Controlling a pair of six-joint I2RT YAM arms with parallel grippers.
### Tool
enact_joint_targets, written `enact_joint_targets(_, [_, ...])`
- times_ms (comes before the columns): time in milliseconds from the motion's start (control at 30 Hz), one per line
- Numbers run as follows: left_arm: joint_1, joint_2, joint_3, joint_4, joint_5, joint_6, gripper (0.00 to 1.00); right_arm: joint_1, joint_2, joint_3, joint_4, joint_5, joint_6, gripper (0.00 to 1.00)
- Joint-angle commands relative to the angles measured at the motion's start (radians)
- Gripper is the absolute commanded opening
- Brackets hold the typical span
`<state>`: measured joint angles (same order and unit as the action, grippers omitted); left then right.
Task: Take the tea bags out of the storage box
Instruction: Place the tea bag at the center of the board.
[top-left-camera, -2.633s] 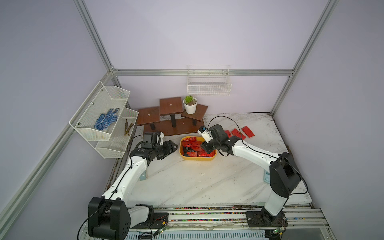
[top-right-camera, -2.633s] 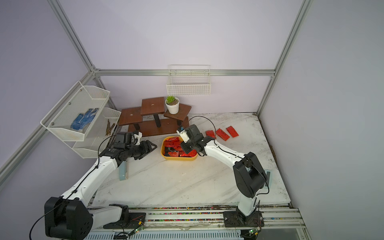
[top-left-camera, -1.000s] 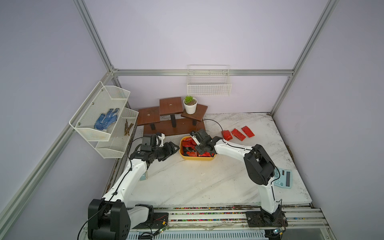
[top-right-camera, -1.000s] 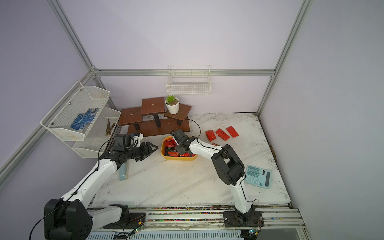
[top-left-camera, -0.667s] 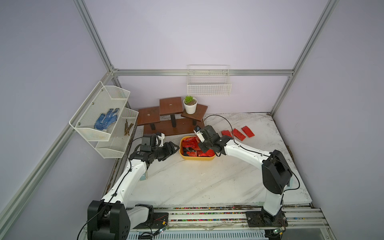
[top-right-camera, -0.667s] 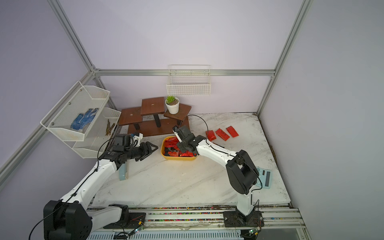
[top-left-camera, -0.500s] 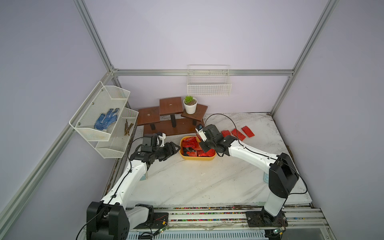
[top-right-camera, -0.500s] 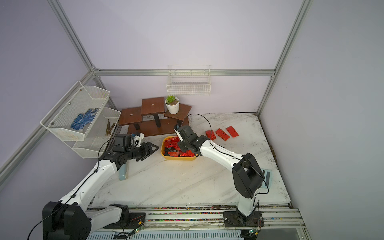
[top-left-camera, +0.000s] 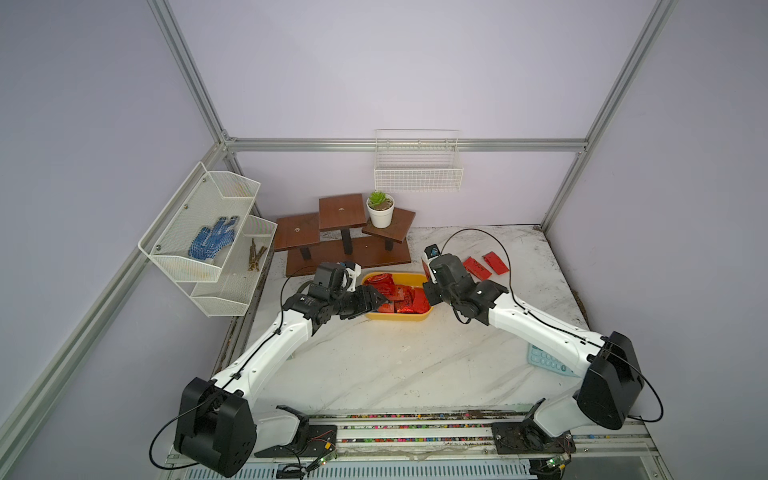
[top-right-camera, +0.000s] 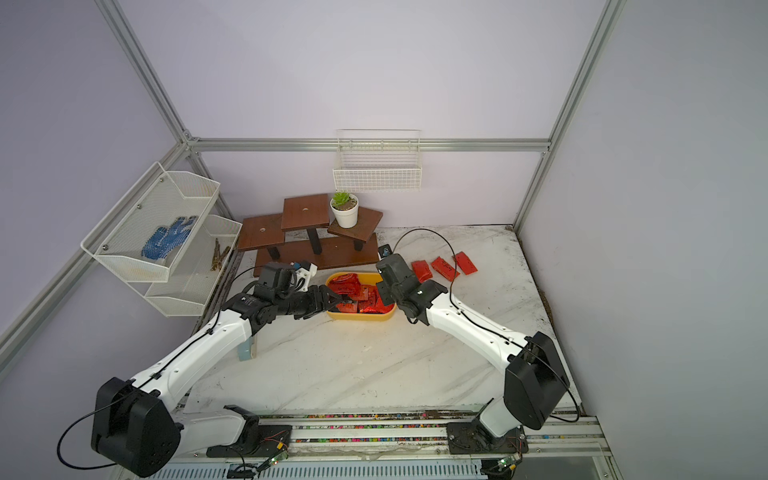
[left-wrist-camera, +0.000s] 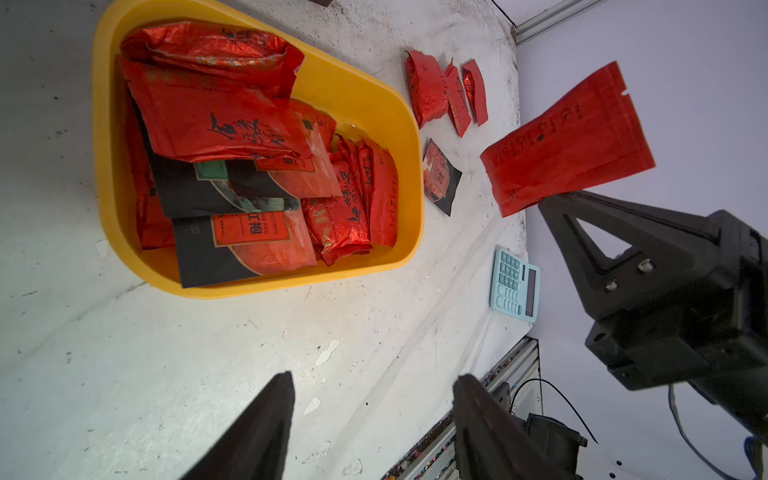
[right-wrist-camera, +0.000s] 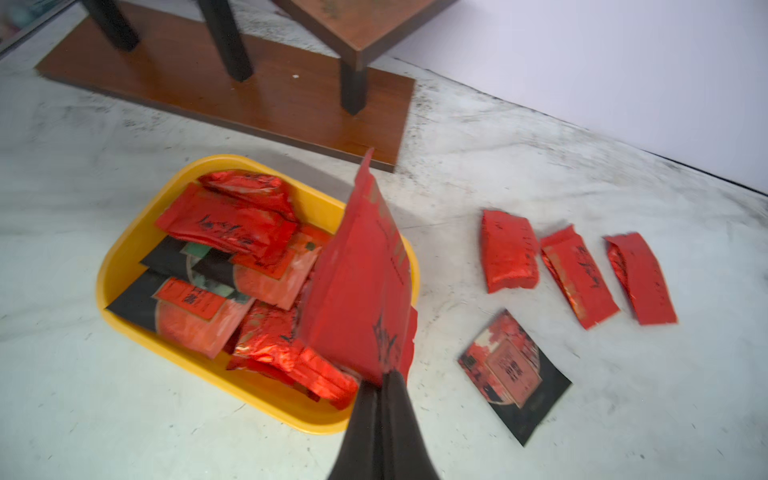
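Note:
Next, my right gripper lets go of the red tea bag on the table (top-left-camera: 497, 303) (right-wrist-camera: 614, 416) beside the black sachet, away from the yellow box.
The yellow storage box (top-left-camera: 395, 319) (top-right-camera: 360, 321) (left-wrist-camera: 257, 287) (right-wrist-camera: 124, 249) sits mid-table with several red and black tea bags (left-wrist-camera: 232, 124) (right-wrist-camera: 232, 226) piled in it. My right gripper (right-wrist-camera: 380, 380) (top-left-camera: 430, 296) is shut on a red tea bag (right-wrist-camera: 357, 291) (left-wrist-camera: 569, 141), held upright above the box's right end. My left gripper (left-wrist-camera: 374, 380) (top-left-camera: 377, 300) hangs open at the box's left end, with nothing between its fingers. Three red tea bags (right-wrist-camera: 509, 253) (top-right-camera: 444, 268) and a black sachet (right-wrist-camera: 513, 372) lie on the table right of the box.
A brown tiered stand (top-left-camera: 340, 249) with a plant pot (top-left-camera: 380, 210) stands behind the box. On the left wall is a white mesh shelf (top-left-camera: 208, 232), and a wire basket (top-left-camera: 417, 174) hangs on the back wall. A pale blue calculator (left-wrist-camera: 515, 284) lies near the front right.
My right gripper has lifted out of the box and moved right with a red tea bag in it. My left gripper has shifted right, closer to the box's left end.

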<state>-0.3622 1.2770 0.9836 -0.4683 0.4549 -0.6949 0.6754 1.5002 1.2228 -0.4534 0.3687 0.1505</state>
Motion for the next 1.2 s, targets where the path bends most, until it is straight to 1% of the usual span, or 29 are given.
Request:
enact_joint_targets(0, [-0.011,-0.009,0.031,0.045,-0.01,0.011,0.64,-0.08,-0.044,-0.045,-0.059,0.128,0.112,0.0])
enact_joint_targets(167, [-0.013,-0.02,0.008,0.064,-0.001,0.005,0.64,-0.255,-0.026,-0.093,-0.071,0.077,0.202,0.0])
enact_joint_targets(367, [-0.014,-0.034,-0.023,0.083,0.002,0.001,0.64,-0.354,0.11,-0.076,-0.071,0.136,0.254,0.0])
enact_joint_targets(500, [-0.014,-0.038,-0.036,0.095,0.004,-0.002,0.65,-0.415,0.225,-0.051,-0.064,0.13,0.271,0.0])
enact_joint_targets(633, [-0.014,-0.033,-0.039,0.096,0.007,0.001,0.65,-0.456,0.319,-0.033,-0.077,0.138,0.294,0.0])
enact_joint_targets(733, [-0.012,-0.031,-0.045,0.1,0.004,0.004,0.65,-0.465,0.359,-0.026,-0.088,0.134,0.3,0.0])
enact_joint_targets(833, [-0.013,-0.017,-0.046,0.109,0.008,0.003,0.65,-0.468,0.375,-0.031,-0.088,0.112,0.304,0.0])
enact_joint_targets(1033, [-0.013,0.005,-0.04,0.119,0.018,0.0,0.65,-0.473,0.384,-0.027,-0.082,0.027,0.298,0.0])
enact_joint_targets(1067, [-0.012,0.003,-0.042,0.118,0.016,0.0,0.65,-0.473,0.379,-0.027,-0.081,0.018,0.295,0.05])
enact_joint_targets(1133, [-0.013,-0.002,-0.043,0.112,0.009,0.001,0.65,-0.473,0.363,-0.026,-0.08,0.0,0.291,0.19])
enact_joint_targets(1167, [-0.012,-0.004,-0.045,0.109,0.006,0.003,0.65,-0.473,0.352,-0.027,-0.079,-0.005,0.291,0.24])
